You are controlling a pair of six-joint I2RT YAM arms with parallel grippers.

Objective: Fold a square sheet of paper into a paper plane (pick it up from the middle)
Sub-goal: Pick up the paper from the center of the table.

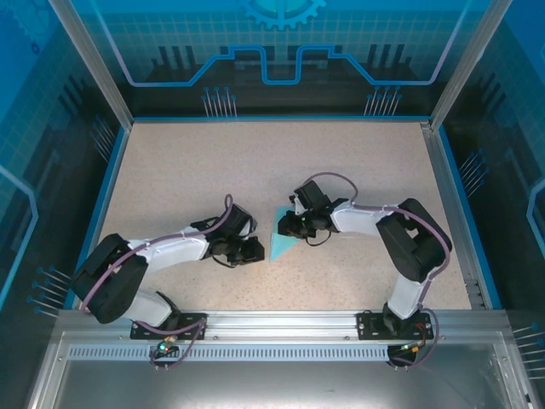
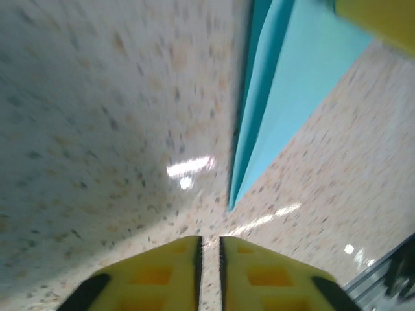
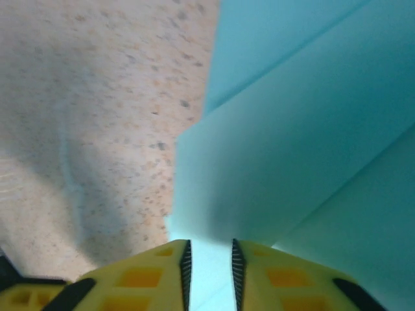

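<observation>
The fingers of my right gripper sit narrow over the paper's flat folded layers, so next I need to open them a little wider, then close them on the paper [image 1: 274, 230] and lift it, which my left gripper will pinch after that.
The cyan sheet of paper [image 1: 281, 244] lies on the table between the two grippers, folded into a pointed, layered wedge like a paper plane. My left gripper [image 1: 258, 250] sits low at its left edge. In the left wrist view its jaws [image 2: 210, 241] stand slightly apart with only table between them, and the paper's tip [image 2: 279, 97] lies just ahead. My right gripper [image 1: 287, 223] is over the paper's upper end. Its jaws [image 3: 209, 245] are parted above the folded layers [image 3: 305, 129], with flat paper showing in the gap.
The speckled beige table [image 1: 213, 170] stretches behind the arms, bounded by blue rails and glass walls. A yellow finger of the right gripper [image 2: 379, 19] shows at the top right of the left wrist view. A metal rail [image 1: 272, 324] runs along the near edge.
</observation>
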